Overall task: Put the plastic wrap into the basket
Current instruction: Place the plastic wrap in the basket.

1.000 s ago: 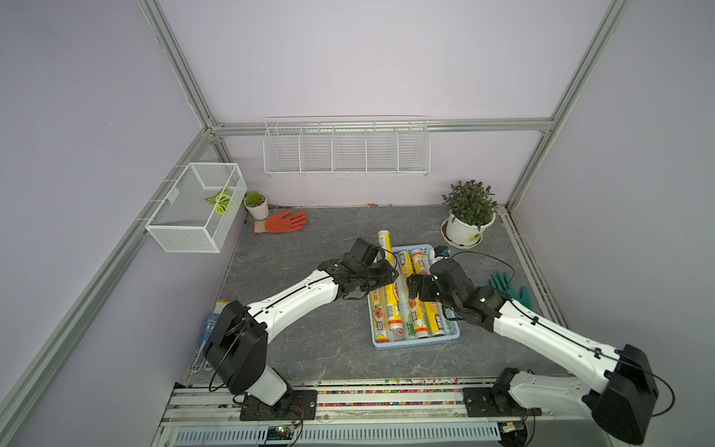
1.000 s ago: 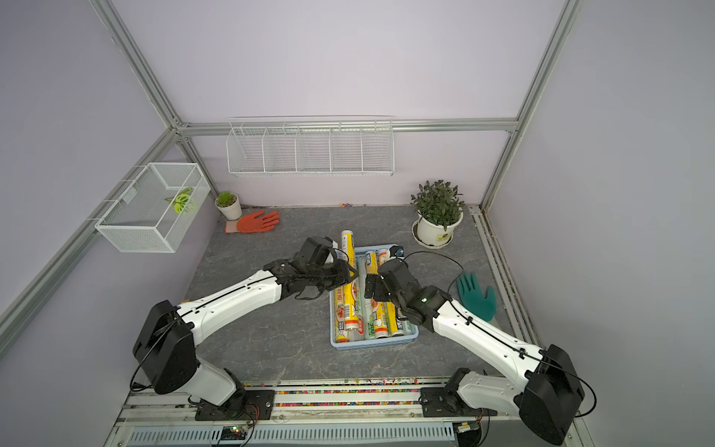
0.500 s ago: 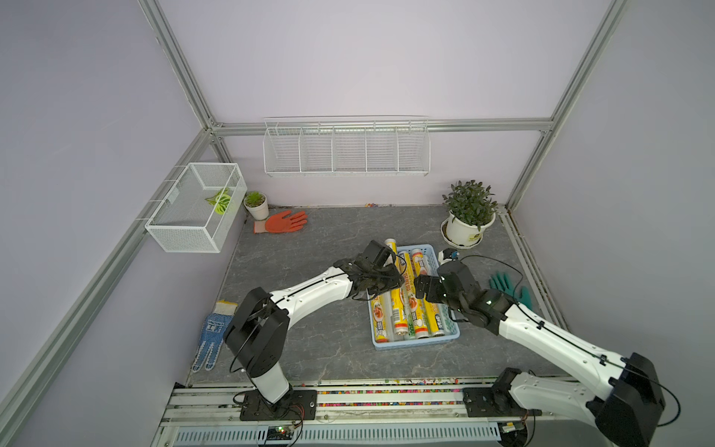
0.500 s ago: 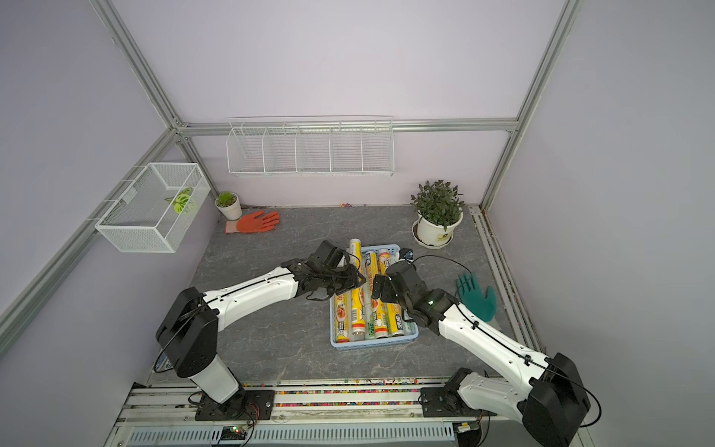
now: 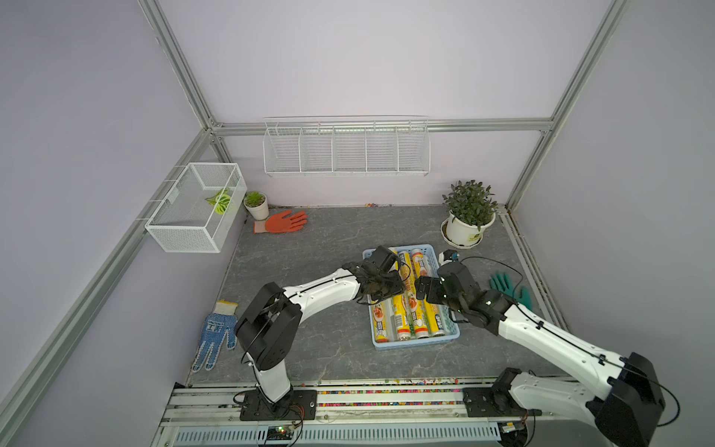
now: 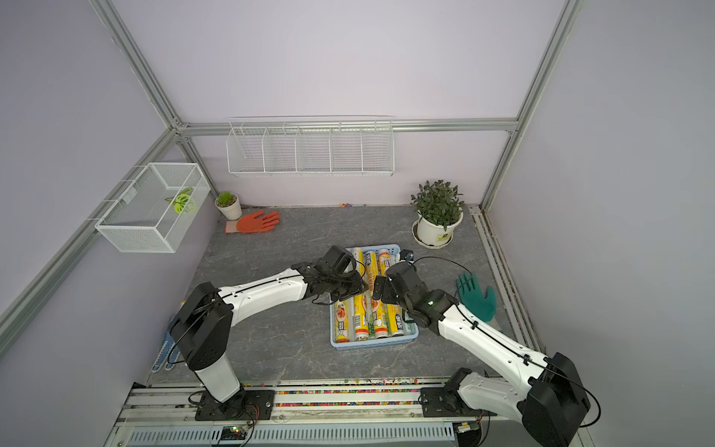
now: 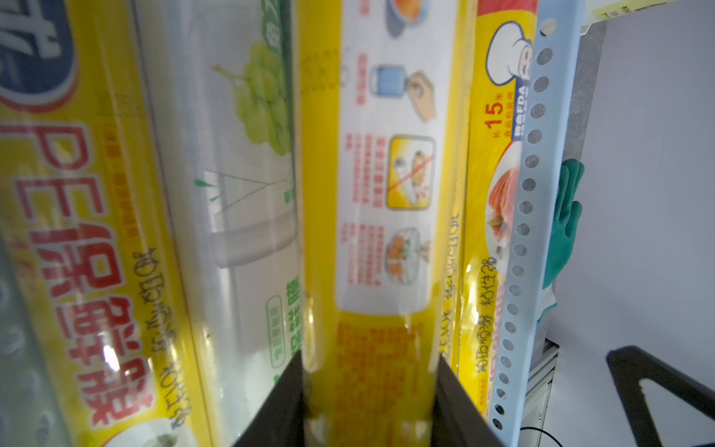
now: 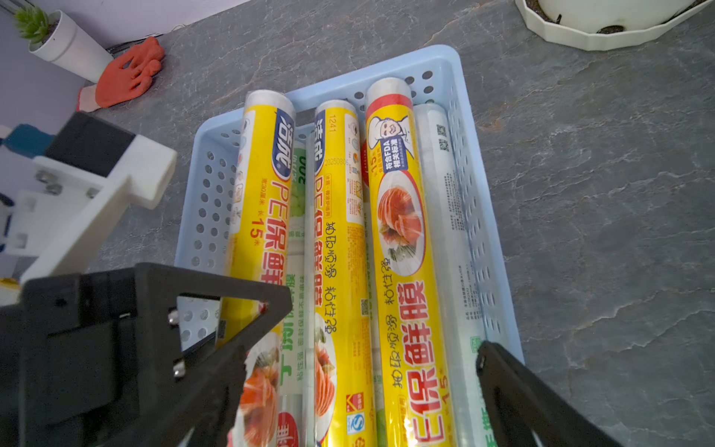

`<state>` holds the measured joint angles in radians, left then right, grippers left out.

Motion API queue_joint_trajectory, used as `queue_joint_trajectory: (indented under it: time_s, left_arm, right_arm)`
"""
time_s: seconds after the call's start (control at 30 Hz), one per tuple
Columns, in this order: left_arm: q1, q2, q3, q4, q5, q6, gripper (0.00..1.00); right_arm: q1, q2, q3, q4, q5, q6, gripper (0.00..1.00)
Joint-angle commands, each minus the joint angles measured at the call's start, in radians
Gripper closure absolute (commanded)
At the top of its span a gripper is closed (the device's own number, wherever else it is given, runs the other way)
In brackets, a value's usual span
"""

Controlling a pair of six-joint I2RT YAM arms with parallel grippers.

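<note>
My left gripper is holding its yellow roll, now just above the others, and will release it in the light-blue basket (image 5: 397,296) (image 7: 372,238), between the clear-white roll and the neighbouring yellow roll.
The light-blue basket (image 5: 416,345) (image 6: 373,345) lies right of the table's centre, holding several rolls of plastic wrap (image 5: 418,321) (image 8: 402,232), yellow and clear-white, side by side. My left gripper (image 5: 381,288) (image 6: 342,288) (image 7: 369,406) is shut on one yellow roll (image 7: 371,232) (image 8: 263,201). It holds that roll lengthwise just above the others, along the basket's left side. The roll's far end reaches the basket's far rim (image 8: 348,83). My right gripper (image 5: 423,288) (image 6: 381,288) (image 8: 360,387) hangs open above the rolls, close beside the left gripper, holding nothing.
A green glove (image 5: 507,288) lies right of the basket and a large potted plant (image 5: 468,216) stands behind it. An orange glove (image 5: 282,222) and a small pot (image 5: 256,204) are at the back left, a blue-white glove (image 5: 214,336) at the front left. A wire-mesh box (image 5: 193,209) and a wire rack (image 5: 346,149) hang on the walls.
My left arm has lowered the yellow roll over the basket, moving it only a little toward the front. The right gripper has shifted only slightly.
</note>
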<state>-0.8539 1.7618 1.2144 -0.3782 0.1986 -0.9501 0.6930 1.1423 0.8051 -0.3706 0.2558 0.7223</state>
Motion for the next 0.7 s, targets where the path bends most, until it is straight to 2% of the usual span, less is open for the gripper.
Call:
queue_joint_trajectory:
  time_s: [0.0, 0.4, 0.67]
  left_arm:
    - [-0.007, 0.016, 0.005, 0.008, -0.02, -0.009, 0.71]
    - [-0.009, 0.053, 0.021, -0.019, -0.045, -0.005, 0.61]
    - [-0.009, 0.063, 0.037, -0.033, -0.049, -0.001, 0.53]
  right_arm:
    - [-0.006, 0.013, -0.017, 0.004, -0.013, 0.018, 0.02]
    - [-0.008, 0.027, -0.024, 0.008, -0.02, 0.019, 0.02]
    - [-0.013, 0.082, -0.017, 0.022, -0.098, 0.006, 0.02]
